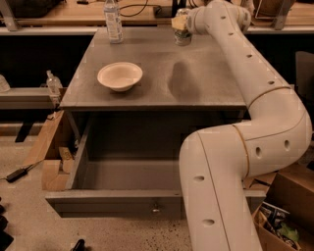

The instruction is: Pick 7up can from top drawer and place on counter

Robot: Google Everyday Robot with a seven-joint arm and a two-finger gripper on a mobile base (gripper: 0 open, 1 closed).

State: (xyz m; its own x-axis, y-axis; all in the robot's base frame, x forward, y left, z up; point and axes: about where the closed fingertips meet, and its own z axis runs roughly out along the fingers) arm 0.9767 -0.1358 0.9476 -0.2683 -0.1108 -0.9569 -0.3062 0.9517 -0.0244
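Note:
The robot's gripper needs to release the 7up can on the grey counter (184, 51) close to its far edge, farther back than the beige bowl.
The 7up can (183, 37), silvery with green markings, is held upright in the air above the far part of the grey counter (206, 90), right of centre. My gripper (180, 22) reaches in from the right and is closed around the can's top. The can's base is still above the counter surface. The top drawer (117, 202) is pulled wide open below the counter, with a small metal knob on its front panel. The part of its inside that shows holds nothing. My white arm covers the drawer's right side.
A beige bowl (120, 76) sits on the counter's left half. A clear plastic bottle (113, 19) stands at the far left corner. A wooden bench (73, 12) with cables runs behind. Wooden blocks (51, 169) lie left of the drawer, cardboard boxes (289, 196) at the right.

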